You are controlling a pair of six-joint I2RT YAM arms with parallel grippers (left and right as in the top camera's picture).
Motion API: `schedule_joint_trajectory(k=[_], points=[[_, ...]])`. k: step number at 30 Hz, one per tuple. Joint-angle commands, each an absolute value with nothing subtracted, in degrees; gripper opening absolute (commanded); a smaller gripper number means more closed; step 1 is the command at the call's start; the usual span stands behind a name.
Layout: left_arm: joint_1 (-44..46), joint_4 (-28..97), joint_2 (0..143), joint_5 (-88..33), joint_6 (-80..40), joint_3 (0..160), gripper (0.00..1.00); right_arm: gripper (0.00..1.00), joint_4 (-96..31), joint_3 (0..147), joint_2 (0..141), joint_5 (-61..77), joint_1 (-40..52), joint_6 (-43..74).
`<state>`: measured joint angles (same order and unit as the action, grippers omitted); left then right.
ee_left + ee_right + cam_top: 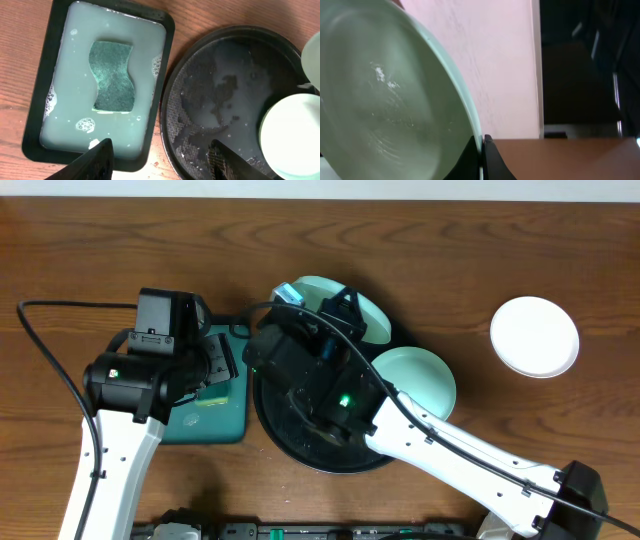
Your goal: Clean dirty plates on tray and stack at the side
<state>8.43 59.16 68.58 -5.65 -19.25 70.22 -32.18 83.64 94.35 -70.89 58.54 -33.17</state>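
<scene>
Next, I let go of the mint-green plate that my right gripper holds, leaving it on top of the white plate (pixel 533 336) on the bare table.
My right gripper (pixel 481 142) is shut on the rim of a mint-green plate (pixel 385 100), which it holds tilted. From overhead, that plate (pixel 368 312) hangs over the far side of the round black tray (pixel 300 448), with the right gripper (pixel 340 308) at its edge. A second mint-green plate (pixel 418 378) lies at the tray's right side, also seen as the pale plate (pixel 295 135) in the left wrist view. The white plate (pixel 535 337) rests on the table to the right. My left gripper (pixel 160 165) is open and empty, above the gap between the sponge tray and the wet black tray (pixel 225 85).
A rectangular black tray (pixel 35 125) of soapy water holds a green sponge (pixel 112 75), left of the round tray. From overhead it is the teal tray (pixel 205 420) under the left arm. A black cable (pixel 50 350) loops across the table's left side.
</scene>
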Motion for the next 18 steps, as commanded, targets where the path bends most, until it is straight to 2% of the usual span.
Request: schedule_joint_trajectory(k=[1,2,4,6,7,11,13,14,18], points=[[8.60,59.53,68.84,-5.34,-18.46,71.02,0.61,0.01,-32.14,84.71,94.00,-70.83,56.97,-27.49],[8.60,59.31,68.84,-5.34,-18.48,71.02,0.61,0.01,-31.90,84.71,94.00,-69.43,55.37,-27.99],[8.60,59.24,68.84,-5.34,-18.48,71.02,0.61,0.01,-30.61,84.71,94.15,-81.38,53.54,-27.94],[8.60,59.35,68.84,-5.34,-18.48,71.02,0.61,0.01,-29.36,84.71,93.86,-86.41,53.65,-28.84],[8.60,59.27,68.84,-5.34,-18.48,71.02,0.61,0.01,-29.87,84.71,93.65,-83.13,53.98,-28.73],[8.60,58.72,68.84,-5.34,-18.48,71.02,0.61,0.01,-40.84,84.71,93.32,-55.92,56.84,-26.02],[8.60,59.07,68.84,-5.34,-18.48,71.02,0.61,0.01,-40.14,84.71,93.62,-59.11,56.75,-19.29],[8.60,59.11,68.84,-5.34,-18.48,71.00,0.61,0.01,-39.20,84.71,93.73,-69.38,55.92,-13.78],[8.60,59.09,68.84,-5.34,-18.48,71.00,0.61,0.01,-41.87,84.71,93.27,-62.17,55.33,-15.20]])
